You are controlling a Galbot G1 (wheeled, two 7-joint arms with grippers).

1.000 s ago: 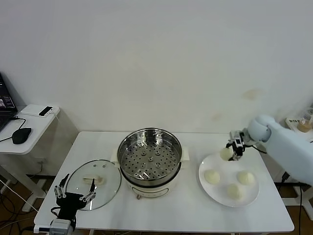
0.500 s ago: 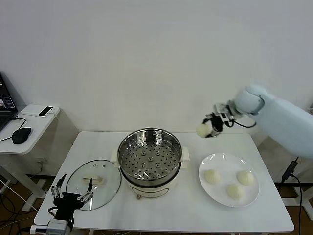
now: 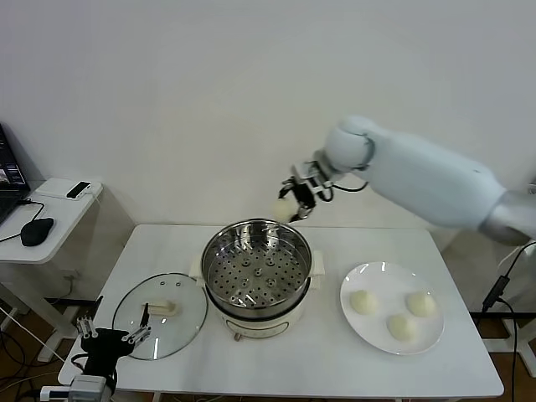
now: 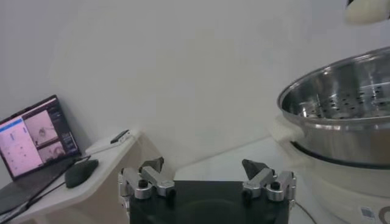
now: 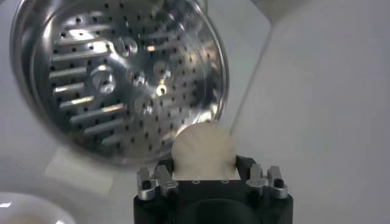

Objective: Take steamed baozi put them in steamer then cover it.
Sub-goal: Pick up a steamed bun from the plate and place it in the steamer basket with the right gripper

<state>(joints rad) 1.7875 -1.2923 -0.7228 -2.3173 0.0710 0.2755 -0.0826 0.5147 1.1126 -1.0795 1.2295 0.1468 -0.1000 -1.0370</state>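
Next, my right gripper lets go of the baozi on the far part of the steamer's perforated tray (image 3: pixel 256 245) (image 5: pixel 179 102), behind the tray's centre.
My right gripper (image 3: pixel 295 201) is shut on one steamed baozi (image 3: pixel 285 206), a cream-white bun, and holds it in the air above the far right rim of the steamer (image 3: pixel 256 270). In the right wrist view the baozi (image 5: pixel 203 149) sits between the jaws, over the edge of the steamer's perforated tray (image 5: pixel 116 79), which holds nothing. Three more baozi (image 3: pixel 362 301) lie on the white plate (image 3: pixel 431 335) at the right. The glass cover (image 3: pixel 161 313) rests flat on the table left of the steamer. My left gripper (image 3: pixel 107 338) hangs open at the table's front left, just short of the cover.
A small side table (image 3: pixel 52 209) at the far left carries a laptop, a mouse (image 3: pixel 37 231) and a dark phone. In the left wrist view the steamer (image 4: pixel 341 115) stands off to one side of my open left gripper (image 4: pixel 204 173). The wall is close behind the table.
My right arm has lifted the baozi off the plate and carried it up and left, from the plate's far edge to above the steamer's far rim. The left gripper has drifted slightly left.
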